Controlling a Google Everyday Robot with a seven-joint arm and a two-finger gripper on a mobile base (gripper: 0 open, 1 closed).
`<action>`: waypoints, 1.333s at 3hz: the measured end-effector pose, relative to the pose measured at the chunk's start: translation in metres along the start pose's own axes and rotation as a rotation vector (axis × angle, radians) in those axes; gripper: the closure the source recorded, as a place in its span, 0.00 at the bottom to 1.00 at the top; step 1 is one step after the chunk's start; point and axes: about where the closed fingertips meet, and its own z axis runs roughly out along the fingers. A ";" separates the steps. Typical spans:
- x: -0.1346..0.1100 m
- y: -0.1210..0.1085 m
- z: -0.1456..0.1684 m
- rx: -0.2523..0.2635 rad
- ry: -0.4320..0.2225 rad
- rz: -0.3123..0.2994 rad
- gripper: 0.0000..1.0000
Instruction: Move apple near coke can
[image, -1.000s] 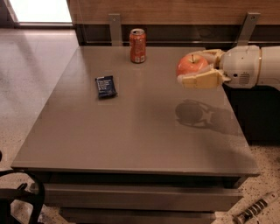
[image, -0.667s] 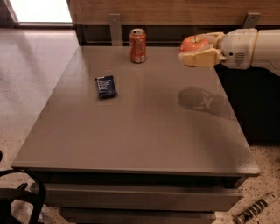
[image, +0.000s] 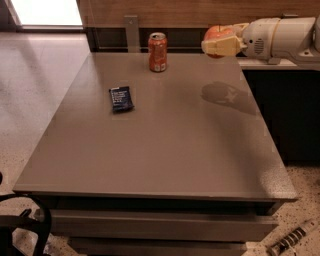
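Next, my gripper puts the apple down on the grey table (image: 181, 72) close beside the coke can, on my arm's side.
The coke can (image: 157, 51) stands upright near the far edge of the grey table (image: 165, 145). The gripper (image: 220, 44) comes in from the right on a white arm and is shut on the apple (image: 216, 35), a red-orange fruit with a yellowish patch. It holds the apple in the air above the table's far right part, to the right of the can and well apart from it. The pale fingers (image: 225, 47) cover the apple's lower right side. A shadow of the gripper falls on the table below.
A flat dark blue packet (image: 121, 98) lies on the table left of centre, in front of the can. A wooden wall with a metal bracket (image: 132, 31) runs behind the table. A dark cabinet stands to the right.
The gripper has lifted the apple higher and carried it toward the far edge of the table. The can and the packet have not moved.
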 end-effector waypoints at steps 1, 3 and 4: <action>0.006 -0.027 0.023 0.034 -0.029 0.016 1.00; 0.020 -0.021 0.090 0.055 -0.141 -0.126 1.00; 0.031 -0.013 0.120 0.047 -0.093 -0.167 1.00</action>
